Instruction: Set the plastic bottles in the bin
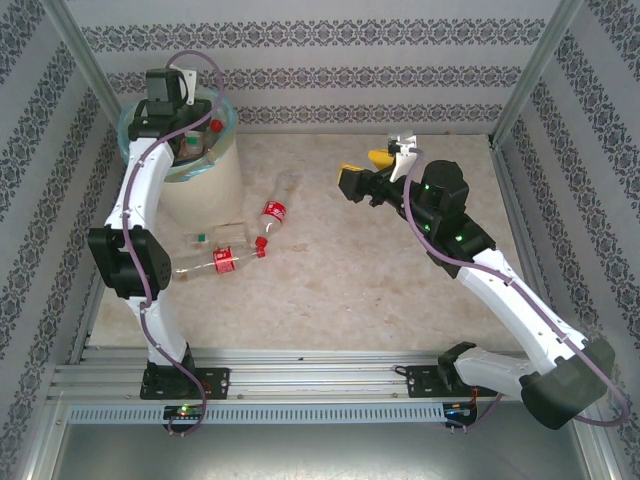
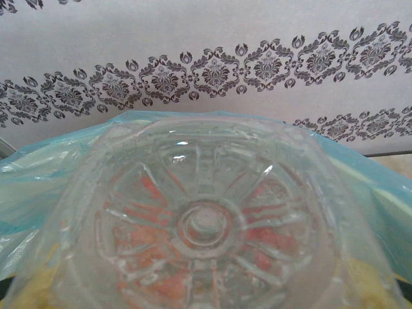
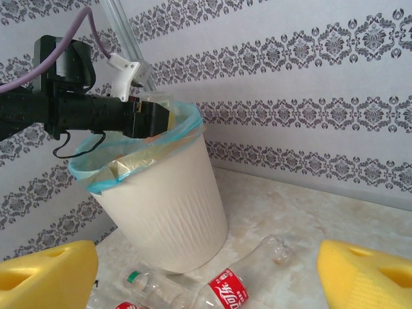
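Observation:
The clear plastic bottle will drop from my left gripper when it lets go on the bottles inside the bin (image 1: 197,147), close to the red cap.
A clear plastic bottle (image 2: 206,225) is seen base-on, close to the lens, in the left wrist view. My left gripper (image 1: 178,108) is shut on it over the bin (image 1: 205,175); its fingers are hidden behind the bottle. The cream-white bin (image 3: 167,206) has a blue-green bag and holds more bottles, one with a red cap (image 1: 215,126). Three bottles lie on the table beside the bin: two red-labelled (image 1: 275,210) with red caps (image 1: 220,262), one green-capped (image 1: 215,236). My right gripper (image 1: 372,170) hovers open at mid-table, with its yellow pads (image 3: 48,273) apart.
The marble-look table (image 1: 380,290) is enclosed by patterned walls and metal frame posts (image 1: 530,75). The bin stands in the far left corner. An aluminium rail (image 1: 300,375) with both arm bases runs along the near edge.

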Motion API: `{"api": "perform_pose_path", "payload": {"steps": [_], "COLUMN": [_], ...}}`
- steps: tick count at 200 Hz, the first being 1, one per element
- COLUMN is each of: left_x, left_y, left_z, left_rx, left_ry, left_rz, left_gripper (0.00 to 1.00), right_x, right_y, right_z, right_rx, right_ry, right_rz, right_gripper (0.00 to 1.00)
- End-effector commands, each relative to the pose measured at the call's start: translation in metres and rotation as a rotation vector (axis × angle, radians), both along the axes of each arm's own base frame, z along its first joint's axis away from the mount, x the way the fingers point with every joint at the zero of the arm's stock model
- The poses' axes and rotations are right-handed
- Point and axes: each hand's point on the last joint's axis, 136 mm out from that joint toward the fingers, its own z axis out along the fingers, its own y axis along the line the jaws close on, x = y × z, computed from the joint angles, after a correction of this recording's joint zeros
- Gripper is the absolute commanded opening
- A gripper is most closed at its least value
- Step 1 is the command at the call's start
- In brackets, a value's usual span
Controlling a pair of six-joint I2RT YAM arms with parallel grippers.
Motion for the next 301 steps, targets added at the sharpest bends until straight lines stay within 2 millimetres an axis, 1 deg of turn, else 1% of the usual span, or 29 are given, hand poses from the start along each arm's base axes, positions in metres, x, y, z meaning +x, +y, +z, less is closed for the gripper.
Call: {"api": "perform_pose_path", "payload": {"steps": [1,9,16,35,48,63,79,90,106,114,130,143,163,193,226,232,236,244,253,260,267,273,301], "left_x": [-0.006,-0.007,-0.008,-0.019,-0.030,-0.043,-0.056,-0.063,-0.071,-0.073,-0.077,-0.080,-0.086,-0.091,-0.083,-0.082,-0.081,-0.080,-0.078,-0.077,-0.076,-0.076,-0.081], "left_y": [0.008,0.004,0.002,0.005,0.007,0.009,0.016,0.020,0.022,0.018,0.012,0.010,0.010,0.006,0.001,0.000,0.000,-0.003,-0.007,-0.009,-0.011,-0.012,-0.014], "left_z": [-0.032,-0.016,-0.002,0.039,0.068,0.096,0.117,0.124,0.125,0.118,0.097,0.076,0.048,0.018,-0.010,-0.012,-0.013,-0.013,-0.009,-0.004,0.002,0.007,0.032], "left_rx": [-0.034,-0.039,-0.039,-0.031,-0.019,0.008,0.050,0.088,0.106,0.104,0.093,0.090,0.097,0.106,0.084,0.077,0.071,0.052,0.029,0.014,0.001,-0.007,-0.030], "left_ry": [0.085,0.025,-0.027,-0.126,-0.192,-0.275,-0.334,-0.343,-0.312,-0.268,-0.144,-0.056,0.037,0.140,0.226,0.233,0.237,0.239,0.227,0.212,0.196,0.184,0.121], "left_rz": [-0.006,-0.022,-0.030,-0.010,0.002,0.013,0.044,0.062,0.067,0.041,0.004,-0.013,-0.023,-0.059,-0.098,-0.097,-0.099,-0.106,-0.112,-0.113,-0.117,-0.116,-0.096], "left_gripper": [0.11,0.06,0.03,0.02,0.01,0.01,0.01,0.01,0.01,0.01,0.01,0.02,0.02,0.04,0.13,0.17,0.23,0.38,0.59,0.69,0.75,0.77,0.79], "right_x": [-0.005,-0.006,-0.006,-0.005,-0.005,-0.004,-0.003,-0.003,-0.003,-0.003,-0.004,-0.005,-0.005,-0.008,-0.007,-0.007,-0.007,-0.008,-0.009,-0.009,-0.009,-0.010,-0.010], "right_y": [0.001,0.001,0.001,0.002,0.003,0.007,0.011,0.013,0.015,0.015,0.014,0.014,0.013,0.011,0.010,0.010,0.011,0.011,0.011,0.010,0.009,0.008,0.007], "right_z": [0.006,0.007,0.008,0.008,0.008,0.008,0.008,0.008,0.008,0.009,0.008,0.008,0.007,0.006,0.001,0.002,0.002,0.002,0.003,0.002,0.001,0.001,-0.002], "right_rx": [0.003,0.006,0.008,0.009,0.013,0.017,0.018,0.017,0.015,0.014,0.011,0.010,0.008,0.001,-0.006,-0.003,-0.001,-0.001,-0.001,-0.001,-0.002,-0.002,0.000], "right_ry": [-0.020,-0.020,-0.020,-0.019,-0.019,-0.016,-0.011,-0.011,-0.013,-0.015,-0.016,-0.017,-0.015,-0.013,-0.004,-0.005,-0.004,-0.002,-0.004,-0.004,-0.003,-0.003,0.003], "right_rz": [0.004,0.007,0.006,0.008,0.010,0.021,0.036,0.044,0.050,0.049,0.046,0.046,0.046,0.040,0.031,0.034,0.038,0.041,0.040,0.037,0.033,0.029,0.024], "right_gripper": [0.88,0.88,0.88,0.88,0.88,0.88,0.88,0.88,0.88,0.88,0.88,0.88,0.88,0.88,0.88,0.88,0.88,0.88,0.88,0.88,0.88,0.88,0.88]}}
